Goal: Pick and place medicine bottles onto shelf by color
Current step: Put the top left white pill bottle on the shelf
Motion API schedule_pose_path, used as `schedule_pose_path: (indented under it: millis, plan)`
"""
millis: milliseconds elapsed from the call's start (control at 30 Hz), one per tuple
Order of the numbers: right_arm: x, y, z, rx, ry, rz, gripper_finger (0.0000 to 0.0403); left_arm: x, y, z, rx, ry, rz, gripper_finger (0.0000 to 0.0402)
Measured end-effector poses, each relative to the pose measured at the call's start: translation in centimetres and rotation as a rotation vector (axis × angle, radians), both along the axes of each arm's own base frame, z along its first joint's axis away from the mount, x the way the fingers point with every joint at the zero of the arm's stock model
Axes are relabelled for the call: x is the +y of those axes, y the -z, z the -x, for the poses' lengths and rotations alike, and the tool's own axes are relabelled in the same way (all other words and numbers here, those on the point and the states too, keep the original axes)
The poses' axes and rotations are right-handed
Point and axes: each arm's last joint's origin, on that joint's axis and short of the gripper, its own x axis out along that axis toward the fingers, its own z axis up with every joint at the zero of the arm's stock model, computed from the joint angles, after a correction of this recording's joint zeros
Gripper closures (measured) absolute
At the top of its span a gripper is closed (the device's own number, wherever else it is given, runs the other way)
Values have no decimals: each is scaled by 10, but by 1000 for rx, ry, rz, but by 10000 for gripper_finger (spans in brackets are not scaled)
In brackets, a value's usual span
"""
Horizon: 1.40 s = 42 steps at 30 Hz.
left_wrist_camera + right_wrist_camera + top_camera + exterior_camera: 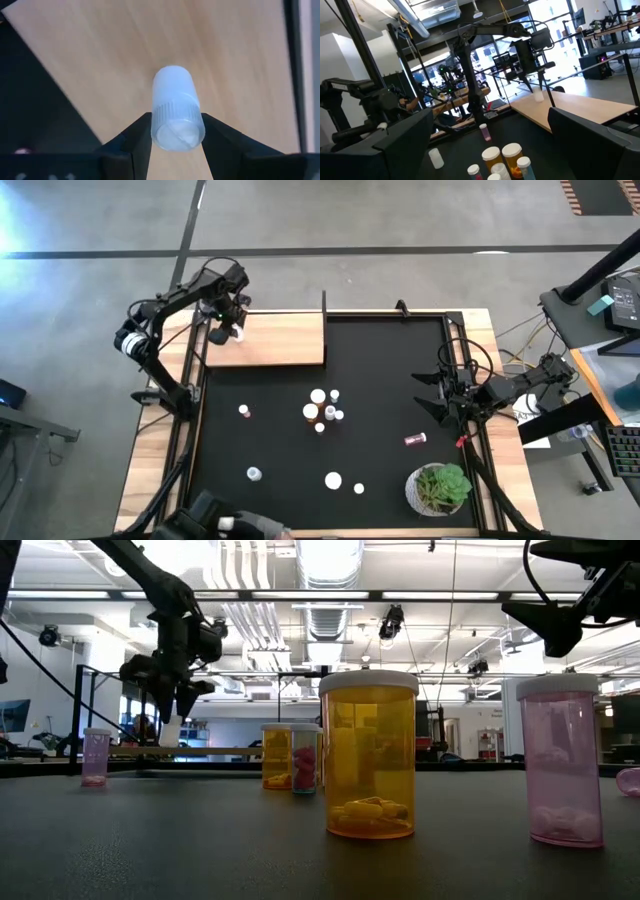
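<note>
The robot's left gripper needs to let go of the white medicine bottle, now just above the shelf board, on the light-wood shelf [235,326] [235,90], close to the shelf's far edge.
My left gripper [232,330] is over the left end of the light-wood shelf [270,340], shut on a small white medicine bottle [172,107]. In the low view the bottle [170,732] hangs just above the shelf board [215,751]; I cannot tell whether it touches the board. Several capped bottles stand upright in a cluster [322,410] mid-mat, with others scattered [254,473] and a dark red one lying on its side [415,439]. My right gripper [430,395] is open and empty at the mat's right edge. My left gripper pinches the white bottle between its two fingers at the ribbed cap end [176,131]. The fingers [137,142] come from above, pointing down. The bottle hangs upright below them, its body reaching toward the shelf board [240,60].
A green plant in a white pot [440,488] stands at the mat's near right corner. Thin black posts [324,302] rise at the shelf's far right corner. An orange bottle [368,755] and a pink one [563,760] stand close to the low camera. The black mat [380,360] is bare between shelf and right arm.
</note>
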Motion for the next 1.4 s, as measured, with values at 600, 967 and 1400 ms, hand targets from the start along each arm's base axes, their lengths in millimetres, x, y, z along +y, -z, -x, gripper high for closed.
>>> schedule_pose_path:
  millis: [600, 967, 1400]
  plan:
    - [0, 0, 0, 0, 0, 0, 19, 15, 0, 8, -29, -143, -76, 265]
    - [0, 0, 0, 0, 0, 0, 19, 17, 0, 8, -45, -271, -80, 265]
    - [0, 0, 0, 0, 0, 0, 19, 19, -1, 10, -24, -400, -100, 265]
